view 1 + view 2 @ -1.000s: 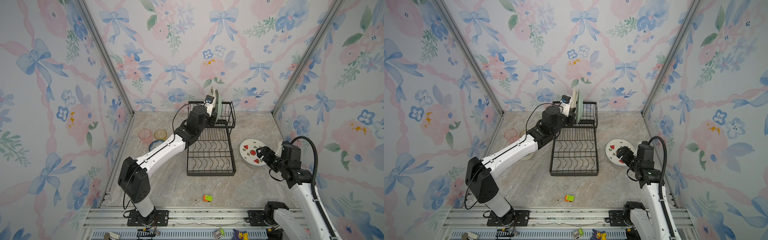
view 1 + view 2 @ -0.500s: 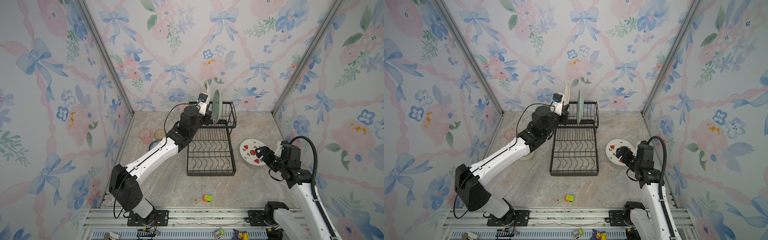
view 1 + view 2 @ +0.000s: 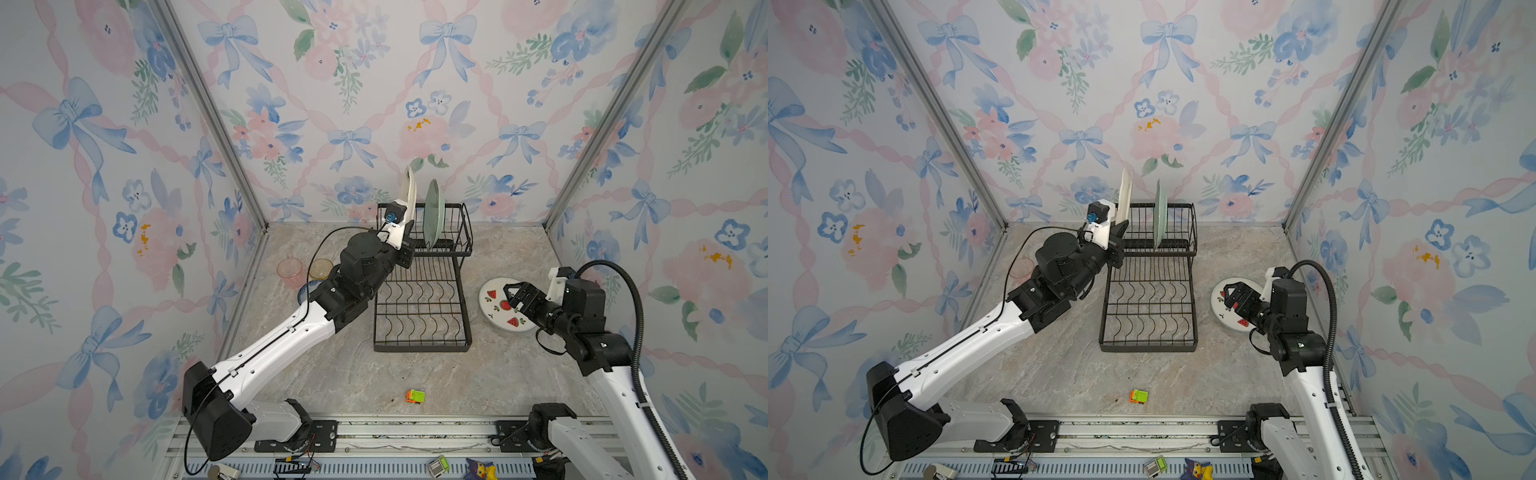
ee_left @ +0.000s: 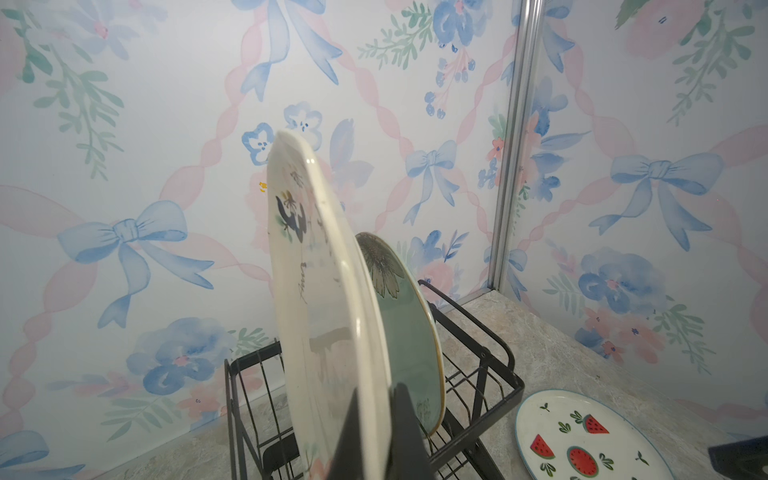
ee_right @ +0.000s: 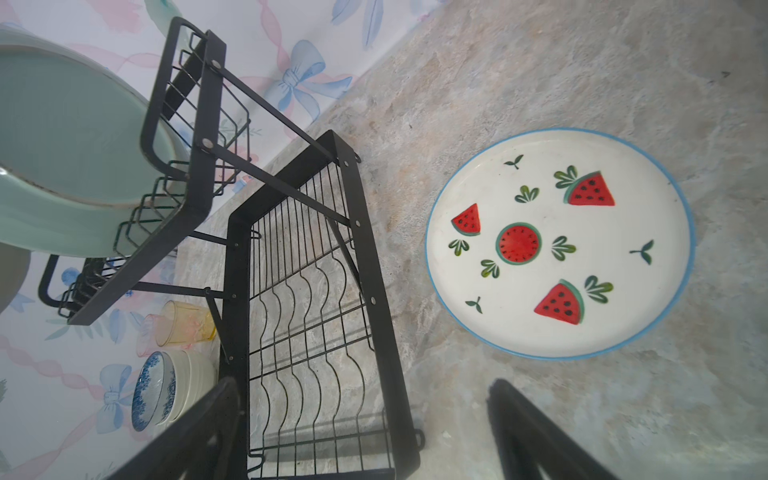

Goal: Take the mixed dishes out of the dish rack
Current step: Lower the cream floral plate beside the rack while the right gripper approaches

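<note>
The robot's right gripper will next take the cream plate (image 3: 411, 171) from the left gripper by closing on the plate's right-hand rim once the plate is lowered and tilted, as that part of the rim is free.
The black wire dish rack (image 3: 422, 309) (image 3: 1148, 309) stands mid-table in both top views. My left gripper (image 3: 405, 232) (image 3: 1119, 232) (image 4: 380, 440) is shut on the lower rim of the cream plate (image 3: 409, 191) (image 3: 1124, 195) (image 4: 324, 291), held upright at the left end of the upper basket. The pale green plate (image 3: 433, 212) (image 3: 1158, 212) (image 4: 407, 332) stands in the basket's slots. The watermelon plate (image 3: 492, 309) (image 3: 1221, 311) (image 5: 557, 245) lies flat on the table right of the rack. My right gripper (image 3: 517, 295) (image 3: 1235, 297) (image 5: 361, 449) hovers open over its near side, holding nothing.
Left of the rack stand a pink tumbler (image 3: 289, 268) (image 5: 145, 332), an amber tumbler (image 3: 321, 268) (image 5: 183, 322), a blue-patterned bowl (image 5: 149, 390) and a white bowl (image 5: 191, 382). A small orange-green toy block (image 3: 415, 396) lies near the front edge. Walls enclose three sides.
My left gripper has carried the cream plate up and to the left, away from the pale green plate. The right arm has risen a little.
</note>
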Controlling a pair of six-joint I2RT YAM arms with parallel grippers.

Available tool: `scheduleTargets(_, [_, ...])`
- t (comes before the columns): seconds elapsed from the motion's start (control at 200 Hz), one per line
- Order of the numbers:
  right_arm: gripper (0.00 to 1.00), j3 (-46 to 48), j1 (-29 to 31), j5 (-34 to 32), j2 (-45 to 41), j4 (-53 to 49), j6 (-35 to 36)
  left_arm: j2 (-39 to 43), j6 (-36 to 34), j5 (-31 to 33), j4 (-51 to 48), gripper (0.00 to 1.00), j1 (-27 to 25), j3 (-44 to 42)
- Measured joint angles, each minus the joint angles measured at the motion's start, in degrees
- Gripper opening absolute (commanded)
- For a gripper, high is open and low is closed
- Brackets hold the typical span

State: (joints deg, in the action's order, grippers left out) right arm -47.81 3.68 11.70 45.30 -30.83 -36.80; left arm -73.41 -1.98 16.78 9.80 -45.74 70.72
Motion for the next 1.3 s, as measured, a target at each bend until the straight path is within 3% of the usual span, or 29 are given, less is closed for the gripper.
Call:
scheduleTargets(0.24, [0.95, -1.38, 3.85, -0.11, -0.04, 0.20, -0.24, 11.85, -5.35, 4.39, 1.01, 0.00, -9.94, -9.99])
scheduleTargets(0.535, [0.95, -1.38, 8.72, 0.13, 1.22, 1.18, -2.62, 28.00, -5.46, 7.80, 0.13, 0.00, -11.26, -21.46])
scheduleTargets(1.02, [0.96, -3.72, 17.29, 2.89, 5.03, 5.20, -11.30, 30.29, 0.85, 1.05, -14.25, 0.00, -12.02, -29.09])
scheduleTargets(1.3, [0.96, -6.40, 23.08, 2.82, 7.34, 6.19, -15.89, 30.93, 1.11, -1.64, -16.02, 0.00, -14.93, -30.84])
